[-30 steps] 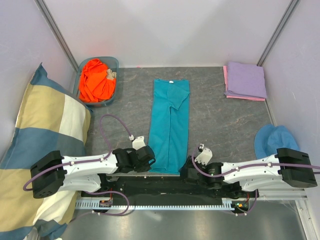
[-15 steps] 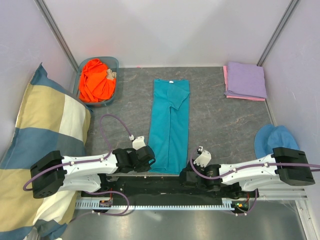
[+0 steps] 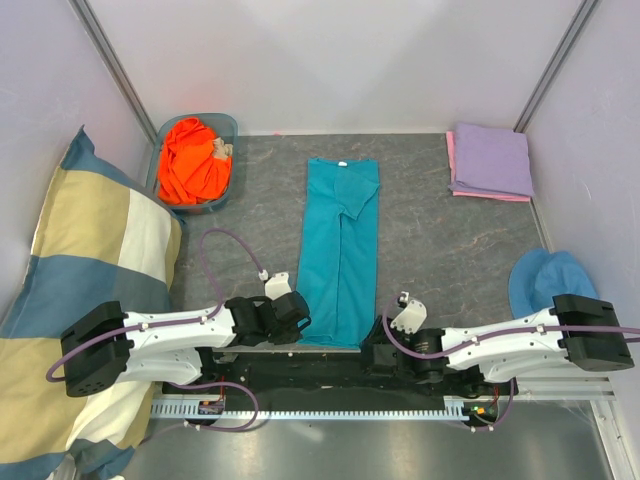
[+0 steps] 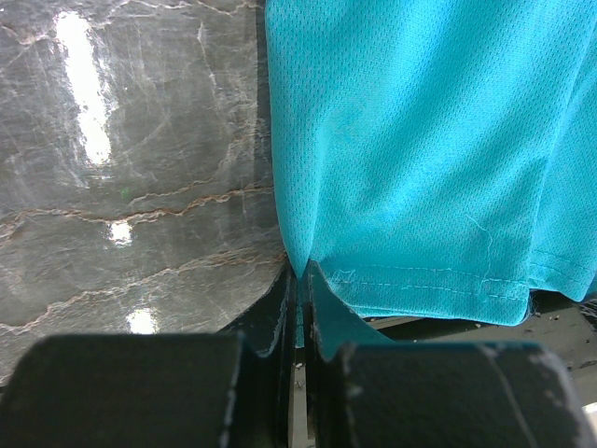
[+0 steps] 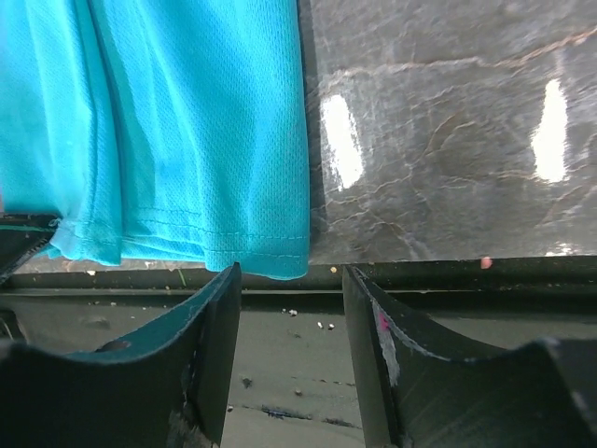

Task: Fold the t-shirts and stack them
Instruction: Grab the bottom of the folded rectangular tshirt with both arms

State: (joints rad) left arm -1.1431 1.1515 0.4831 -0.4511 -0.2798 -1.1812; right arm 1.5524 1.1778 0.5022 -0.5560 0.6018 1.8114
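The loose hem corner of the teal t-shirt barely reaches between my right gripper's fingers. Next, I pinch the hem at its right corner with that gripper before folding.
The teal t-shirt (image 3: 340, 250) lies folded lengthwise into a long strip down the middle of the table, collar at the far end. My left gripper (image 3: 298, 322) is shut on the shirt's near left hem corner; in the left wrist view the teal cloth (image 4: 420, 140) runs down into the pinched jaws (image 4: 300, 273). My right gripper (image 3: 378, 347) is open at the near right hem corner. In the right wrist view that corner (image 5: 280, 261) reaches just inside the gap (image 5: 291, 275), gripped by nothing. The orange t-shirt (image 3: 193, 160) lies crumpled in a basket. The lavender t-shirt (image 3: 492, 158) lies folded on the pink one (image 3: 452, 160).
A blue basket (image 3: 228, 124) sits at the back left. The big checked pillow (image 3: 90, 280) fills the left side. A blue bucket hat (image 3: 548, 280) lies at the right. The table's near edge and a black rail (image 5: 448, 280) run just under the shirt's hem.
The right gripper narrowed and then widened again, shifting slightly near the right hem corner. The left gripper and the shirt have not moved.
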